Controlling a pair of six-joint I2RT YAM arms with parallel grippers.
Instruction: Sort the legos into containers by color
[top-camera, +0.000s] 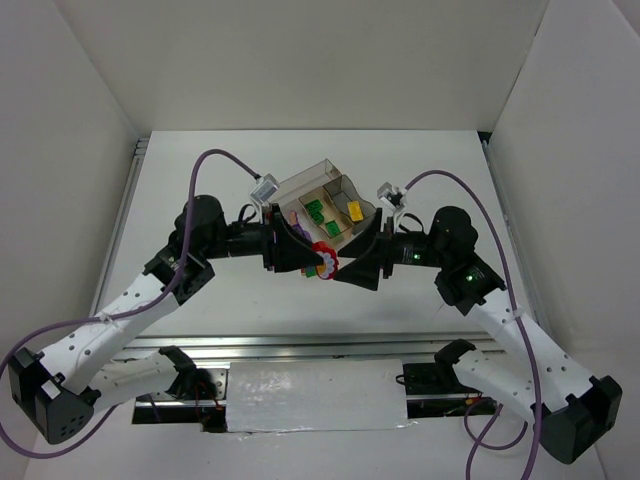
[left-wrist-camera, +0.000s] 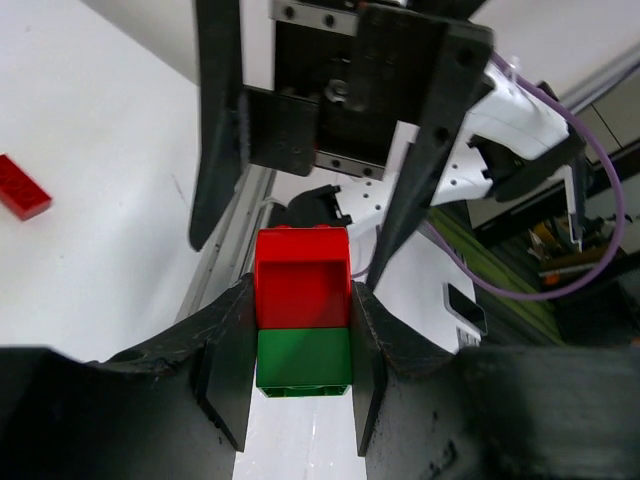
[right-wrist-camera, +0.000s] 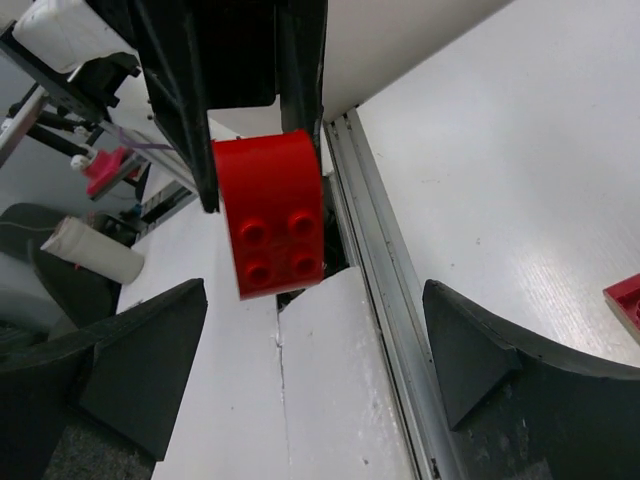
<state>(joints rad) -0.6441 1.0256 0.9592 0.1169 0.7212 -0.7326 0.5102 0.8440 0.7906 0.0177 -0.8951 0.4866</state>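
Observation:
The fingers of my left gripper reach across the red-green seam, so my right gripper should hold the red lego while my left gripper opens and takes only the green lego (left-wrist-camera: 303, 363).
My left gripper (left-wrist-camera: 302, 345) is shut on a red lego (left-wrist-camera: 300, 282) stacked on a green lego (left-wrist-camera: 303, 358), held above the table in front of the containers (top-camera: 303, 184). In the top view the stack (top-camera: 323, 252) sits between the two grippers. My right gripper (right-wrist-camera: 315, 350) is open and empty, facing the stack end-on; the red lego (right-wrist-camera: 272, 212) hangs just beyond its fingertips (right-wrist-camera: 150, 350). The tray holds green legos (top-camera: 318, 212) and a yellow one (top-camera: 354, 210).
A flat red lego (left-wrist-camera: 22, 187) lies loose on the white table; one also shows at the right edge of the right wrist view (right-wrist-camera: 626, 300). Small purple and green pieces (top-camera: 328, 268) lie in the containers behind the stack. An aluminium rail (right-wrist-camera: 385, 290) runs along the table's near edge.

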